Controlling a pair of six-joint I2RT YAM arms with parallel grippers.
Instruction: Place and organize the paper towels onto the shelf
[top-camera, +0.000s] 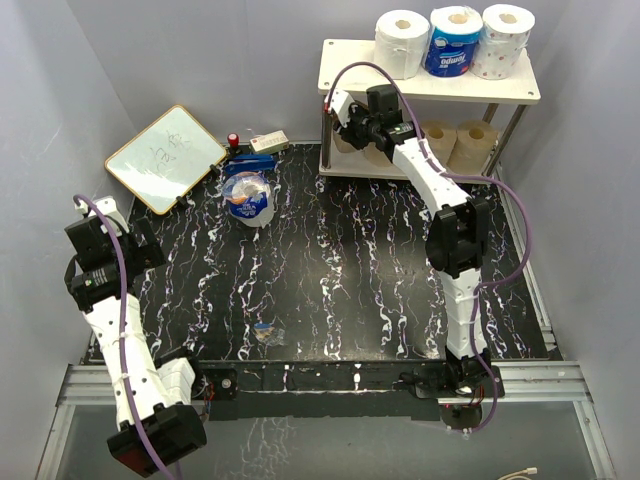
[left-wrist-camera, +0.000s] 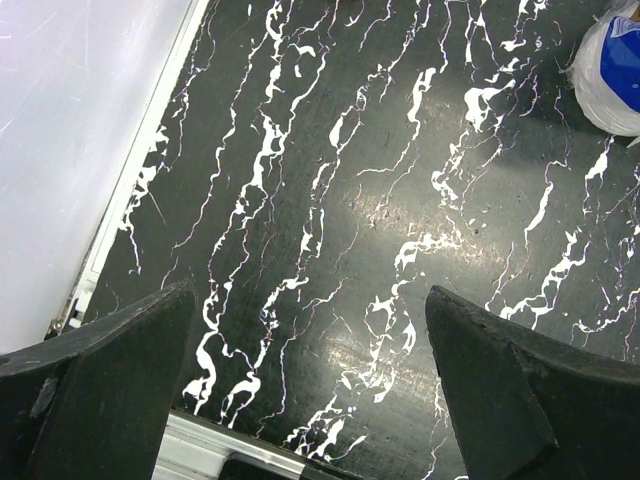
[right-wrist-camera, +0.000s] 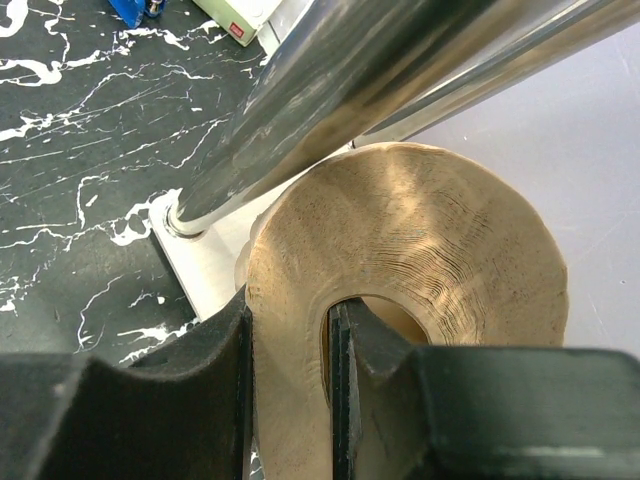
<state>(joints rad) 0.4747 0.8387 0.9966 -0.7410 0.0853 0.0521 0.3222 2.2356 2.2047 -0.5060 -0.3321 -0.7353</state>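
Observation:
Next, I let the tan roll go from my right gripper on the lower board (top-camera: 350, 161), next to the metal leg of the shelf.
The shelf (top-camera: 430, 88) stands at the far right. Its top board holds a white roll (top-camera: 402, 42), a blue-wrapped roll (top-camera: 455, 40) and a dotted white roll (top-camera: 505, 40). Two tan rolls (top-camera: 458, 142) stand on the lower board at the right. My right gripper (top-camera: 375, 135) is at the left end of the lower tier, shut on a tan roll (right-wrist-camera: 420, 240): one finger is inside the core, the other outside the wall. The roll rests by the shelf's metal leg (right-wrist-camera: 340, 90). My left gripper (top-camera: 100, 250) is open and empty over the table's left edge (left-wrist-camera: 120, 250).
A framed whiteboard (top-camera: 165, 157) lies at the far left. A white paper roll in clear, blue-printed wrap (top-camera: 248, 197) sits near it and shows in the left wrist view (left-wrist-camera: 615, 70). A small wrapper (top-camera: 267, 332) lies near the front. A white box (top-camera: 268, 142) and a red item (top-camera: 233, 140) sit at the back.

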